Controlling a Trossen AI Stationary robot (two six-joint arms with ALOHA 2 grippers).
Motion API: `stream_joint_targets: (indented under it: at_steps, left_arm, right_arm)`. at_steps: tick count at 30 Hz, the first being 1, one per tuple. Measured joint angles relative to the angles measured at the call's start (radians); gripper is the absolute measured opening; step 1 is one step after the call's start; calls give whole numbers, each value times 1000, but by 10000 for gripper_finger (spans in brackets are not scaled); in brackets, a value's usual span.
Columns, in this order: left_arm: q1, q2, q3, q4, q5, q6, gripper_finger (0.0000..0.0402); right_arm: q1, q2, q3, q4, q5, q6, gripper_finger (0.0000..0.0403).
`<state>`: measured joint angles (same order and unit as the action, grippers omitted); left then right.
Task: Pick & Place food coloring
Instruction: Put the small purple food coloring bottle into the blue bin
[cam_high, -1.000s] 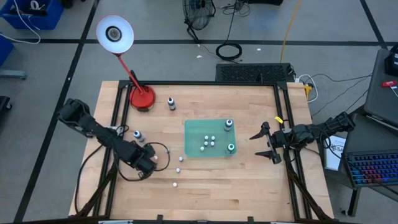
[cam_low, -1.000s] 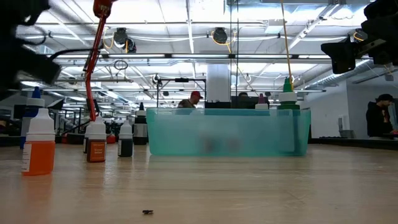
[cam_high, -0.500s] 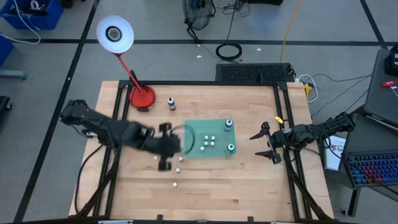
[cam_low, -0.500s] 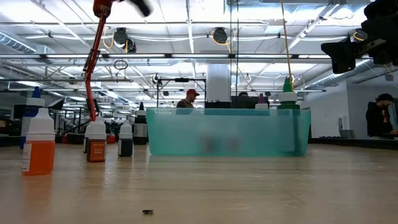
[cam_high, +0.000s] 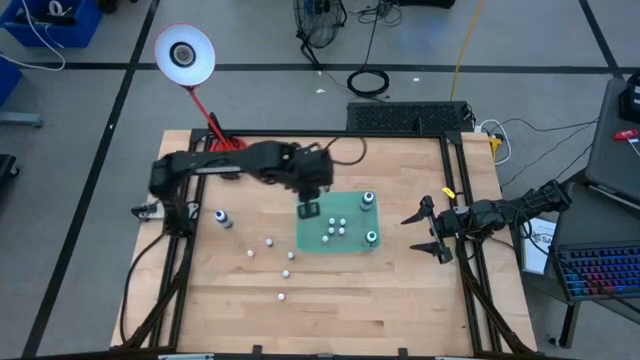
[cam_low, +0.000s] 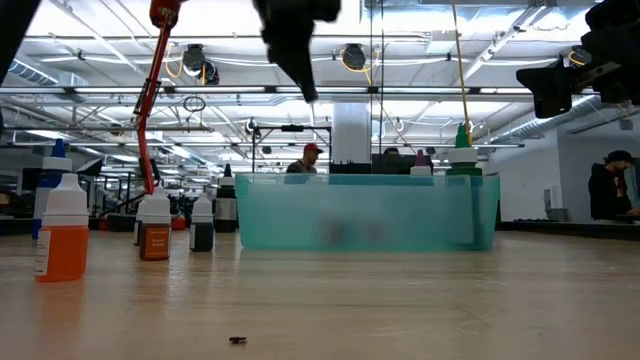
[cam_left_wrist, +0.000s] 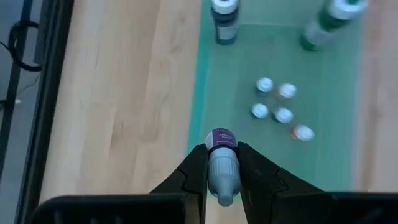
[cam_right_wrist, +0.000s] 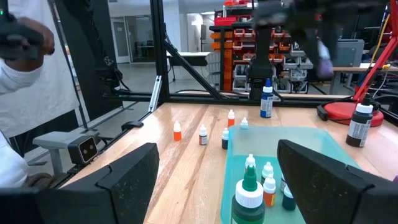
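My left gripper will let go of the tiny purple-labelled bottle in the green tray (cam_high: 333, 213) (cam_left_wrist: 243, 102), right beside the cluster of tiny bottles.
The food coloring is many tiny bottles. Several stand in the green tray (cam_high: 345, 243), among them two larger ones (cam_high: 367, 200) (cam_high: 371, 237). Others stand loose on the wood to the tray's left (cam_high: 268, 241) (cam_high: 222, 217). My left gripper (cam_high: 308, 208) hangs high over the tray's far left corner, shut on one tiny purple-labelled bottle (cam_left_wrist: 221, 163). In the low view its fingers (cam_low: 300, 70) show well above the tray (cam_low: 365, 212). My right gripper (cam_high: 430, 231) waits open at the table's right edge, level, pointing at the tray. My left gripper pinches the tiny bottle by its sides (cam_left_wrist: 217, 157) between its two fingers (cam_left_wrist: 196, 169). The fingers slant steeply down from the table's left. The bottle lies along them, its purple end (cam_left_wrist: 221, 138) pointing away from the wrist, lifted well clear of the tray.
A red lamp base (cam_high: 222, 143) with its stalk and white shade (cam_high: 184, 53) stands at the far left corner, partly under my left arm. Black frame rails edge the table. Bare wood lies along the near side. People show in the room beyond.
My left gripper has swung from the near left part of the table up and toward the far right, ending over the tray's left far corner. Its wrist has rolled on the way. It has stayed shut on the small bottle.
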<state>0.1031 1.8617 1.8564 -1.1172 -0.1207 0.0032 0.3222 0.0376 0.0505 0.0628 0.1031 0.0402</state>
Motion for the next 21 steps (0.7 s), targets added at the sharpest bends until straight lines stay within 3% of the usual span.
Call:
stream_joint_targets:
  at_steps: [12, 21]
  left_arm:
    - [26, 296, 52, 44, 87, 109, 63]
    - [28, 396, 52, 87, 150, 103, 63]
  right_arm:
    - [0, 0, 0, 0, 0, 0, 313]
    - [0, 0, 0, 0, 0, 0, 313]
